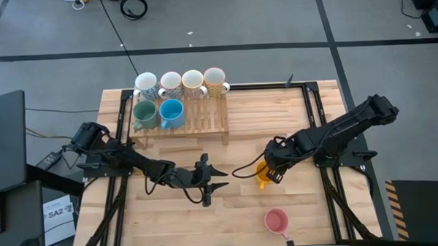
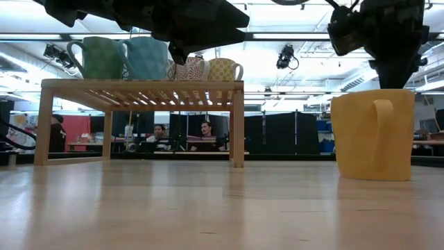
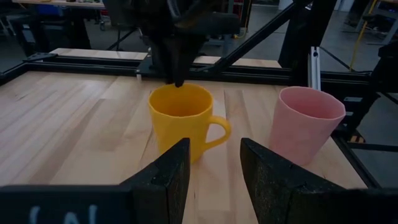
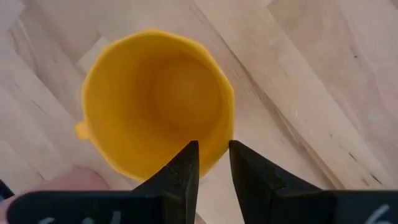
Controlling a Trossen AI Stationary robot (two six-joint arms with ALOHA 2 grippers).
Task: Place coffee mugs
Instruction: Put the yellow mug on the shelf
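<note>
The robot's right gripper should set the orange mug down on the bare wood slightly nearer the wooden rack (image 1: 257, 162).
An orange mug (image 1: 263, 180) stands upright on its base near the table's middle, with its handle (image 2: 378, 132) toward the near edge. My right gripper (image 4: 214, 149) comes down on it from above and is part open at its rim. My left gripper (image 1: 221, 178) hovers open to the mug's left, pointing at it (image 3: 183, 118) and touching nothing. A pink mug (image 1: 276, 222) stands upright close to the near edge, and also shows in the left wrist view (image 3: 308, 121). Several mugs stand on the slatted wooden rack (image 1: 208, 122), among them green (image 1: 144, 113) and blue (image 1: 171, 112). My right gripper straddles the orange mug's rim (image 4: 229, 124) on the mug's right side, one finger inside the cup and one outside. The fingers (image 3: 179, 78) point down from above. The mug stands upright with its base on the table (image 2: 371, 173).
The wooden rack stands at the table's far left, with its front right part bare. Black frame rails (image 1: 317, 112) run along the table's left and right sides. Bare wood lies between the rack and the orange mug. People sit in the room behind the table (image 2: 201, 132).
</note>
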